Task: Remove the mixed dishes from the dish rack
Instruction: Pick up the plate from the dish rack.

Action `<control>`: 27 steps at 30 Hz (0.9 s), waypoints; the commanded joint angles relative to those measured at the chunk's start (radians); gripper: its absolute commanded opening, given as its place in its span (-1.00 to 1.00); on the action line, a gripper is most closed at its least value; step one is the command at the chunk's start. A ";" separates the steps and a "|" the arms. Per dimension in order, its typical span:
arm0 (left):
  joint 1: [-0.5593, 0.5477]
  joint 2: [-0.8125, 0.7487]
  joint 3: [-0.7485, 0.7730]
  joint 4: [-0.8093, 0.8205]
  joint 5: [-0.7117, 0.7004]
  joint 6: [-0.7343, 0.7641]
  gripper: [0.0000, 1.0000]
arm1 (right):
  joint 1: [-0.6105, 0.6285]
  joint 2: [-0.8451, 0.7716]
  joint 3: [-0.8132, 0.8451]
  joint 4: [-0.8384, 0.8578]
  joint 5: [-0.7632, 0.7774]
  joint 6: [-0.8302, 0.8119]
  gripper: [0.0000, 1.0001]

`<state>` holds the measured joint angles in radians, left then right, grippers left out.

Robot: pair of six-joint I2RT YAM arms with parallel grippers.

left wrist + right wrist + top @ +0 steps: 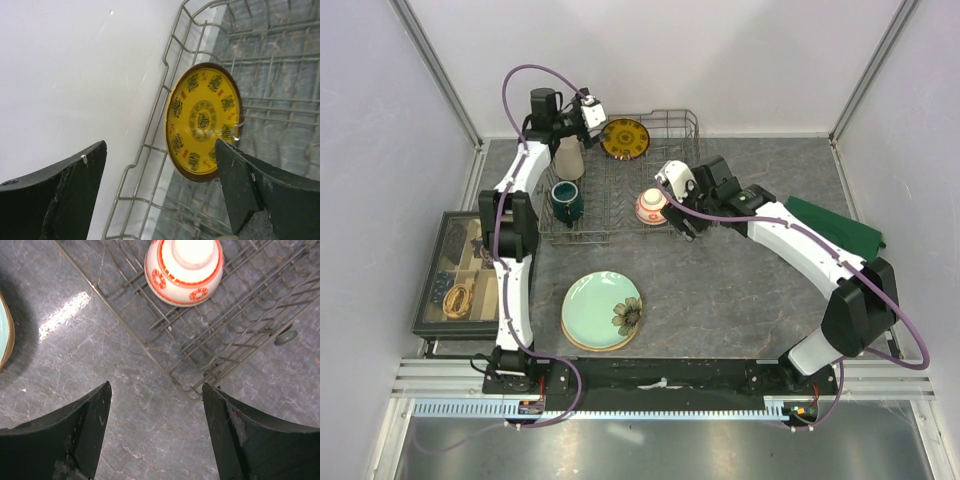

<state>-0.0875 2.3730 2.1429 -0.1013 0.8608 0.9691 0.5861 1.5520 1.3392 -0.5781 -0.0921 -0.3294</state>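
Note:
Next, the left gripper I control should move to the small yellow plate and close on the plate's edge (603, 143) (198, 178) nearest the tall beige cup.
The grey wire dish rack (620, 185) stands at the back of the table. A small yellow plate (625, 138) stands on edge against its far side, and my open left gripper (600, 115) hovers just left of it; the left wrist view shows the yellow plate (204, 127) ahead of the empty left gripper (161, 145). In the rack also are a tall beige cup (569, 158), a dark green mug (566, 200) and an upturned red-and-white bowl (652, 206). My right gripper (688, 222) hangs open over bare table by the rack's near right corner (192, 392), short of the bowl (184, 270).
A pale-green flower plate (602, 310) lies on the table in front of the rack, with a tan rim showing beneath it. A flat dark-framed tray (455, 262) with small items sits at the left edge. A green cloth (840, 228) lies at the right.

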 commanded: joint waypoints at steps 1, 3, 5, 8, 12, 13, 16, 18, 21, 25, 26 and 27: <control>-0.006 0.113 0.146 0.061 0.038 0.120 0.91 | -0.009 -0.026 -0.023 -0.006 -0.014 0.006 0.62; -0.006 0.153 0.215 0.061 0.052 0.137 0.92 | -0.017 -0.021 -0.029 -0.006 -0.024 0.010 0.63; -0.006 0.202 0.270 0.064 0.067 0.140 0.92 | -0.020 -0.015 -0.031 -0.006 -0.031 0.015 0.62; -0.006 0.247 0.314 0.072 0.104 0.128 0.92 | -0.026 -0.003 -0.034 -0.005 -0.038 0.021 0.63; -0.008 0.272 0.314 0.083 0.132 0.129 0.92 | -0.034 0.020 -0.032 -0.003 -0.049 0.026 0.63; -0.008 0.275 0.314 0.083 0.136 0.128 0.92 | -0.034 0.023 -0.032 -0.003 -0.054 0.027 0.62; -0.008 0.285 0.314 0.077 0.147 0.126 0.90 | -0.037 0.033 -0.031 0.000 -0.060 0.033 0.63; -0.009 0.292 0.314 0.077 0.149 0.125 0.89 | -0.037 0.036 -0.029 0.001 -0.060 0.038 0.63; -0.014 0.299 0.314 0.074 0.152 0.131 0.88 | -0.039 0.039 -0.029 0.001 -0.063 0.041 0.63; -0.018 0.311 0.318 0.071 0.155 0.128 0.86 | -0.042 0.033 -0.037 0.003 -0.063 0.043 0.63; -0.023 0.311 0.319 0.068 0.153 0.126 0.82 | -0.043 0.031 -0.040 0.003 -0.063 0.043 0.63; -0.024 0.311 0.316 0.063 0.161 0.122 0.80 | -0.046 0.025 -0.044 0.003 -0.063 0.041 0.63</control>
<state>-0.0978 2.6694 2.4168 -0.0639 0.9787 1.0561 0.5510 1.5906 1.3090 -0.5919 -0.1413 -0.2996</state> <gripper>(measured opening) 0.918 0.815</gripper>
